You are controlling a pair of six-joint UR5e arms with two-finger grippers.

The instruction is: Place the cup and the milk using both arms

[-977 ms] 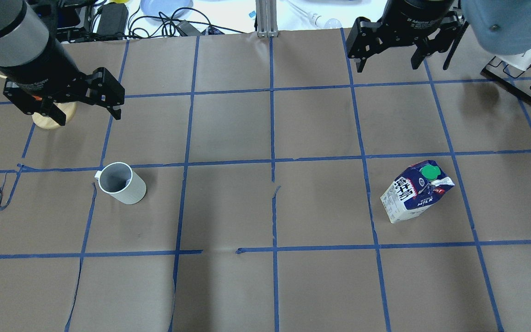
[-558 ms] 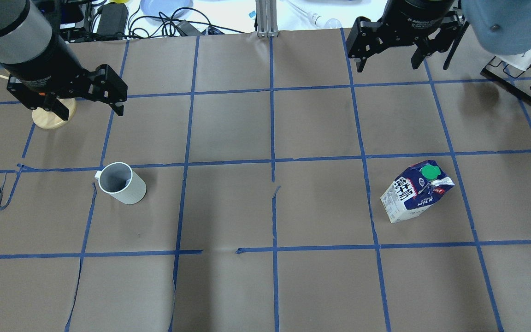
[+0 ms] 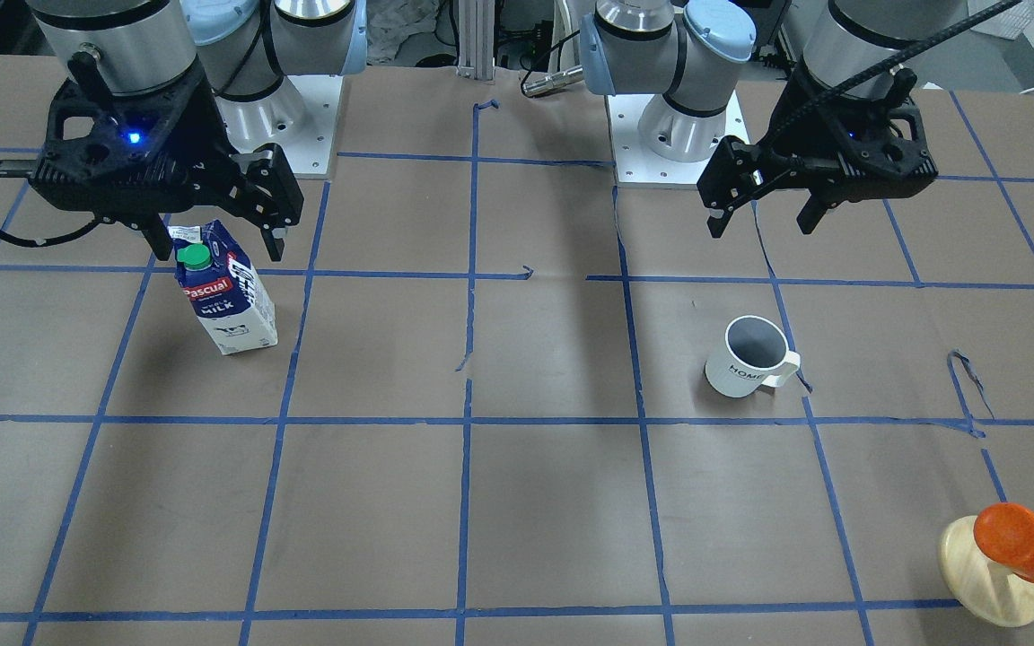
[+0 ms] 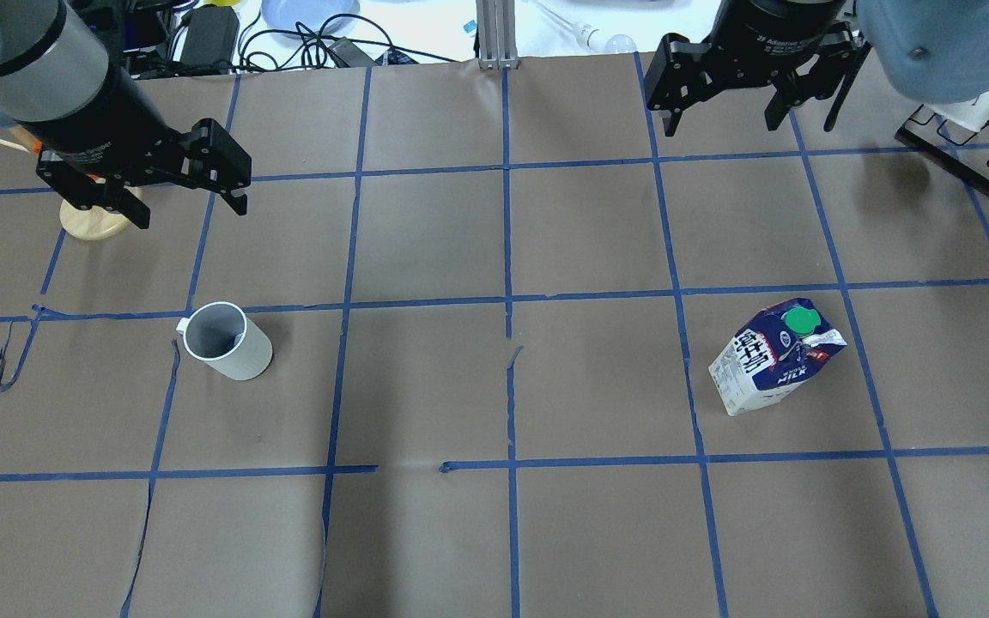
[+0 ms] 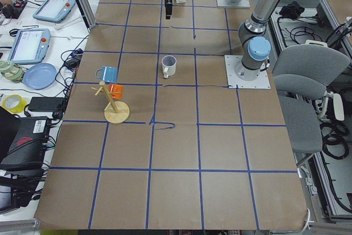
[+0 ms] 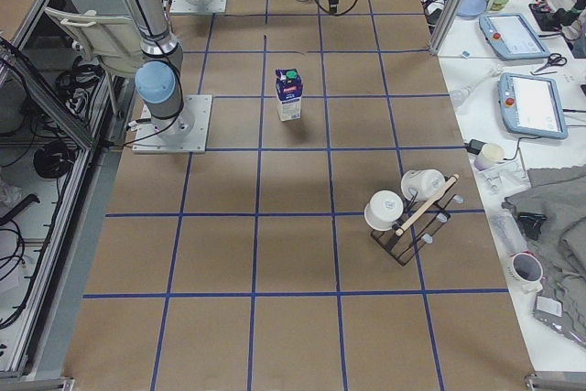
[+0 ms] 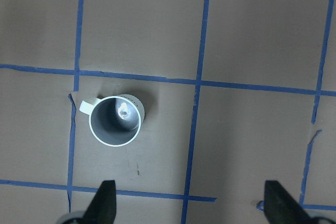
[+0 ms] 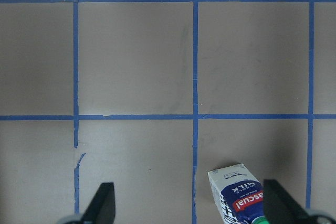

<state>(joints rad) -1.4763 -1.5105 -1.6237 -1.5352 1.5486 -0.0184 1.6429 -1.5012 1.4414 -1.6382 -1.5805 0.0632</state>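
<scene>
The robot's left gripper needs to close on the white cup's rim [image 3: 784,335] [image 7: 91,124] next to the cup's handle, with one finger inside the cup and the other outside.
The white cup [image 4: 227,341] stands upright on the brown table, handle to its left in the overhead view; it also shows in the front view [image 3: 748,357] and the left wrist view [image 7: 115,120]. My left gripper [image 4: 190,210] is open and empty, held high above the table. The milk [image 4: 776,354] stands upright on the right side, green cap on top; it also shows in the front view [image 3: 223,292] and at the bottom of the right wrist view [image 8: 239,198]. My right gripper [image 4: 722,122] is open and empty, high and beyond the milk.
An orange cup on a cream wooden stand [image 4: 95,215] sits well beyond the left gripper. A black rack with white cups [image 4: 975,146] stands at the far right. Cables and a blue plate [image 4: 306,13] lie past the table's far edge.
My left gripper has moved a little to the right above the table. The right gripper, cup and milk have stayed put.
</scene>
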